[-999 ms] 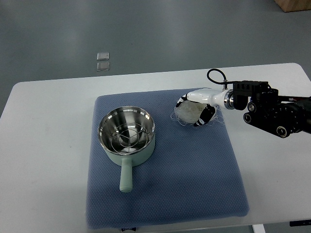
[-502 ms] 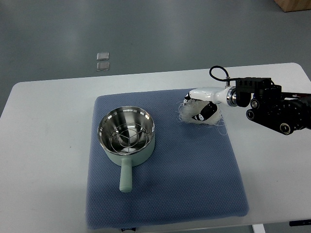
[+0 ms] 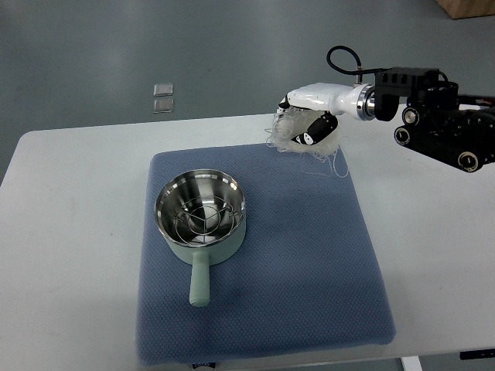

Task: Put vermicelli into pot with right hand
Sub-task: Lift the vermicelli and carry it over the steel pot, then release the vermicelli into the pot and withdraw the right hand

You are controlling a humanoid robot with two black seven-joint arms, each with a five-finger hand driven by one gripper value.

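The robot's right gripper should release the vermicelli, now in the air over the mat's far edge, on the wire rack inside the pale green pot (image 3: 196, 204).
A pale green pot (image 3: 203, 220) with a steel inside and a wire rack stands on the left half of the blue mat (image 3: 309, 263), its handle pointing toward me. My right hand (image 3: 303, 126) is shut on a white bundle of vermicelli (image 3: 298, 136) and holds it in the air over the mat's far edge, up and to the right of the pot. Loose strands hang below the hand. The left arm does not show.
The mat lies on a white table (image 3: 69, 232). Two small clear squares (image 3: 163, 97) lie on the grey floor beyond the table. The black forearm (image 3: 441, 127) reaches in from the right edge.
The right hand has lifted the vermicelli off the mat and carried it up and away toward the mat's far edge. The pot has not moved.
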